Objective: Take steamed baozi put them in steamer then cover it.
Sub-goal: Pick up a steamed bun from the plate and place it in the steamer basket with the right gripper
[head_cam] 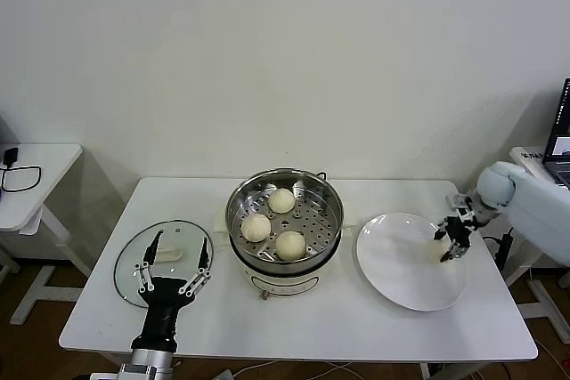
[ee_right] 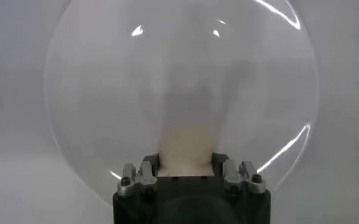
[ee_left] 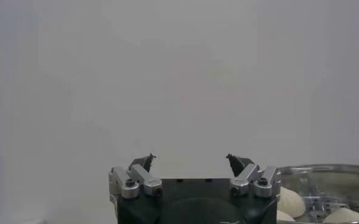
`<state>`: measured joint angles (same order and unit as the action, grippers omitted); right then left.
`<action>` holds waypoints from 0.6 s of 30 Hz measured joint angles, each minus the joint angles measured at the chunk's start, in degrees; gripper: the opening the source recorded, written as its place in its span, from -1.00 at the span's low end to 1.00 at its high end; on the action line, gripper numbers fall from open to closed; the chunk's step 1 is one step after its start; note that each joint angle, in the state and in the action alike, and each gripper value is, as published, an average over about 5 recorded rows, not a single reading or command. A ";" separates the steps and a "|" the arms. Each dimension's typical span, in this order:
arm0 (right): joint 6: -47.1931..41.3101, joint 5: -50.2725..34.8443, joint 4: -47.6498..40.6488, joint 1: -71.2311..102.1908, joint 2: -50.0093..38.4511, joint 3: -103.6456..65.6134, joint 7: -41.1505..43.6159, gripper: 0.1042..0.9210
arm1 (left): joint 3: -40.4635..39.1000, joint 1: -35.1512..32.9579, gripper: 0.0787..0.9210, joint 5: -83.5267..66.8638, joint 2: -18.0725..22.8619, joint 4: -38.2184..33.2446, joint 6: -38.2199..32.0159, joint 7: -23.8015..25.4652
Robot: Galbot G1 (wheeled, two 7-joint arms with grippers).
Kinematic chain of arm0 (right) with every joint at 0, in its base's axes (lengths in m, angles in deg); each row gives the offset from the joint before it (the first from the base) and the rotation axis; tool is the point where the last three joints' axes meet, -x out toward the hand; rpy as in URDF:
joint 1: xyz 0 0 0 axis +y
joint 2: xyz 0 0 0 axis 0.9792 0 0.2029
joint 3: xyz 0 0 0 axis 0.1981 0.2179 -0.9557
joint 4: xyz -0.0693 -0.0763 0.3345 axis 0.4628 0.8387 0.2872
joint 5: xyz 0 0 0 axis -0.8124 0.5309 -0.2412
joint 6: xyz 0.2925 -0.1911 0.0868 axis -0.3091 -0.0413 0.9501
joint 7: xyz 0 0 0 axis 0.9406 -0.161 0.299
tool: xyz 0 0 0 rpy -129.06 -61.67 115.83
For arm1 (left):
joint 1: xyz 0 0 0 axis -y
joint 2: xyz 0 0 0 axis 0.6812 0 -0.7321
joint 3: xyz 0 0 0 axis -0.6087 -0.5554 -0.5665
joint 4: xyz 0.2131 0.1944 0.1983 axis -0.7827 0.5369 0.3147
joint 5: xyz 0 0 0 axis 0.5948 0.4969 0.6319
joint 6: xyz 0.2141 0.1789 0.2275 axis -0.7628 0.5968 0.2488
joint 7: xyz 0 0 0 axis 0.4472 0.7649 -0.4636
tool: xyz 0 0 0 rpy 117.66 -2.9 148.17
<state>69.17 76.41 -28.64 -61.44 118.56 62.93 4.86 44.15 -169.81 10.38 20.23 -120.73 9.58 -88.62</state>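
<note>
The fourth baozi will go on the bare part of the steamer's tray (head_cam: 313, 217) facing the white plate. My right gripper will let go of it there.
The steamer (head_cam: 331, 198) stands mid-table with three baozi on its perforated tray (head_cam: 281, 200) (head_cam: 256, 226) (head_cam: 290, 244). The fourth baozi (head_cam: 444, 253) is at the right edge of the white plate (head_cam: 401, 264), between the fingers of my right gripper (head_cam: 450, 239). The right wrist view shows that gripper (ee_right: 185, 159) shut on the baozi (ee_right: 185, 146) over the plate (ee_right: 106, 91). The glass cover (head_cam: 134, 260) lies flat at the left. My left gripper (head_cam: 182, 239) is open over it, fingers spread wide (ee_left: 190, 159). The steamer's rim (ee_left: 325, 168) shows in the left wrist view.
A small white side table (head_cam: 36, 175) with a black cable stands at the far left. A laptop (head_cam: 559, 131) sits on a stand at the far right. The table's front edge runs just below the plate and the cover.
</note>
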 measured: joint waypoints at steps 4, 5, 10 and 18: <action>-1.05 -2.87 2.49 -6.65 1.02 4.60 2.55 0.26 | -0.39 0.31 0.77 0.00 -0.24 -0.01 0.10 0.00; -1.38 -3.82 3.19 -8.56 1.40 5.90 3.16 0.26 | -0.47 0.38 0.77 0.00 -0.29 -0.02 0.11 0.00; -3.54 -9.56 7.10 -17.80 4.37 12.12 5.16 0.26 | -0.77 0.38 0.77 0.00 -0.49 -0.20 0.14 -0.01; -7.84 -18.83 12.91 -28.34 11.48 19.25 5.56 0.26 | -0.68 0.12 0.77 0.00 -0.60 -0.49 0.13 -0.12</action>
<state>61.32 57.59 -15.73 -89.78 130.04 82.19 10.42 43.47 -169.68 10.38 19.63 -121.21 9.72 -88.74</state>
